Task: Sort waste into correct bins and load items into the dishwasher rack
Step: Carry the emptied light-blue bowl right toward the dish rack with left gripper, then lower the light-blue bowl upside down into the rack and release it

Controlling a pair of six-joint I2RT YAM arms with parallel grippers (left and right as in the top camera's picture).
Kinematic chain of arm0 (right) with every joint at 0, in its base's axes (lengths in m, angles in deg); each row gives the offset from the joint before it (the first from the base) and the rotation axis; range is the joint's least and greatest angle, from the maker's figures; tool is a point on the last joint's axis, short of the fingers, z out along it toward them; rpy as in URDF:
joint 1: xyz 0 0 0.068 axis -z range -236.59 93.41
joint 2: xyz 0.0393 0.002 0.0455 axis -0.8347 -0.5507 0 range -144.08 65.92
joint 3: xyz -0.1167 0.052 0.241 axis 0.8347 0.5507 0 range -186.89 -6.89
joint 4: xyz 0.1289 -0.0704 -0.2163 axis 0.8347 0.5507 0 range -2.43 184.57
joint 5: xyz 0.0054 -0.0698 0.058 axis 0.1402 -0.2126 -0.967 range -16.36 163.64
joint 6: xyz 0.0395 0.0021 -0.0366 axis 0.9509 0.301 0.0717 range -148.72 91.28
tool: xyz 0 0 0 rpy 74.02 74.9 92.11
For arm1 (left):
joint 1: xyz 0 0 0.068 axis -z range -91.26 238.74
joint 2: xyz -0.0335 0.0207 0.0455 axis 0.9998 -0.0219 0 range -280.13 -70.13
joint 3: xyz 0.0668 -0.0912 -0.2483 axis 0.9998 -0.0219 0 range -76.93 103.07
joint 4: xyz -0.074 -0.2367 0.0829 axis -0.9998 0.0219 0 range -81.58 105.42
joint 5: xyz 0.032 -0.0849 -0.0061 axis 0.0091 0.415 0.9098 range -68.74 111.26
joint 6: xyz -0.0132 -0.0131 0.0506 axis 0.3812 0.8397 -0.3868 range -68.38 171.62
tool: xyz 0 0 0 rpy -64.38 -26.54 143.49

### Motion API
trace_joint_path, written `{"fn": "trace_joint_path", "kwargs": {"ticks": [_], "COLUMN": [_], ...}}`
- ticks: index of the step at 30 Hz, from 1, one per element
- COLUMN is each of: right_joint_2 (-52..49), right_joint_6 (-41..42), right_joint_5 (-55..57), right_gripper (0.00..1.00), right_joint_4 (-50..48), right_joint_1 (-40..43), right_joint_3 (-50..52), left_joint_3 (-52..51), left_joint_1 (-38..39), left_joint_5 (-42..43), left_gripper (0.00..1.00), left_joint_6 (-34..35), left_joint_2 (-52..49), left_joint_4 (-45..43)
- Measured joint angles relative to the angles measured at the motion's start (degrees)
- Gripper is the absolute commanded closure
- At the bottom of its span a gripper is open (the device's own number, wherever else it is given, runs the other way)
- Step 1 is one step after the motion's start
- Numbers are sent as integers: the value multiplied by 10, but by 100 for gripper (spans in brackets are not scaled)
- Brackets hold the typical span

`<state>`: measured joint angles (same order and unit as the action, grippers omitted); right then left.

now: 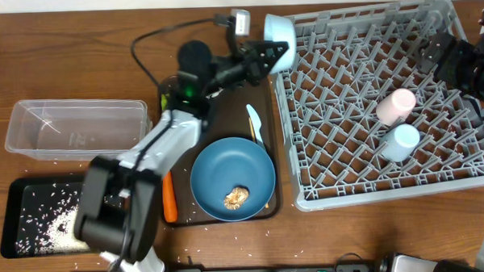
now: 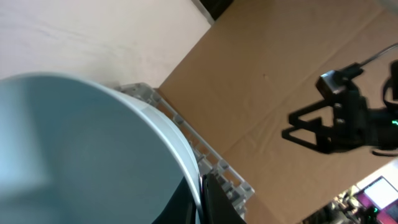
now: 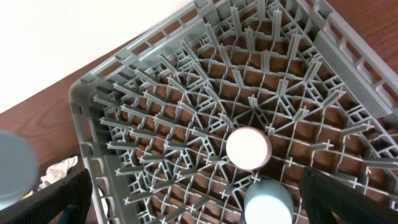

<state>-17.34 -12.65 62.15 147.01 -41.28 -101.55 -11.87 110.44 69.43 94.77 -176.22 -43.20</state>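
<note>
Next, I release the pale blue bowl from my left gripper in the grey rack's far corner (image 1: 310, 83), beside the serving tray.
My left gripper (image 1: 273, 54) is shut on the rim of the pale blue bowl (image 1: 278, 26) and holds it tilted above the far left corner of the grey dishwasher rack (image 1: 309, 194). In the left wrist view the bowl (image 2: 81, 149) fills the left side, with the fingers (image 2: 202, 199) pinching its rim. A pink cup (image 1: 396, 105) and a blue cup (image 1: 400, 141) stand in the rack. My right gripper (image 1: 431, 53) hangs open and empty over the rack's far right part (image 3: 199, 208). The blue plate (image 1: 232, 173) holds a brown food lump (image 1: 238, 197).
The plate lies on a dark brown serving tray (image 1: 265, 99) with a pale blue spoon (image 1: 255, 123) and an orange carrot (image 1: 170, 197). A clear tub (image 1: 76, 126) and a black tray-bin (image 1: 14, 192) with loose rice (image 1: 55, 227) sit at the left. A crumpled pale thing (image 3: 59, 173) lies beside the rack.
</note>
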Motion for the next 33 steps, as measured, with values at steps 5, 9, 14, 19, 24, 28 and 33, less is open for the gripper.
{"fn": "trace_joint_path", "kwargs": {"ticks": [5,9,14,19,24,28,33], "right_joint_2": [0,0,-3,-7,-7,-7,-7], "right_joint_6": [0,0,0,0,0,-1,-4], "right_joint_5": [0,0,0,1,2,2,2], "right_gripper": [1,1,1,1,1,1,1], "right_joint_4": [5,6,7,8,8,14,28], "right_joint_1": [0,0,0,0,0,0,0], "right_joint_3": [0,2,24,36,37,37,37], "left_joint_3": [0,0,0,0,0,0,0], "left_joint_1": [31,49,60,69,83,92,93], "left_joint_5": [-46,-73,-105,-118,-122,-120,-101], "left_gripper": [94,94,94,94,94,94,93], "left_joint_6": [33,43,49,50,50,60,92], "left_joint_2": [-38,-46,-47,-48,-60,-90,-139], "left_joint_4": [-20,-23,-47,-45,-52,-86,-158]}}
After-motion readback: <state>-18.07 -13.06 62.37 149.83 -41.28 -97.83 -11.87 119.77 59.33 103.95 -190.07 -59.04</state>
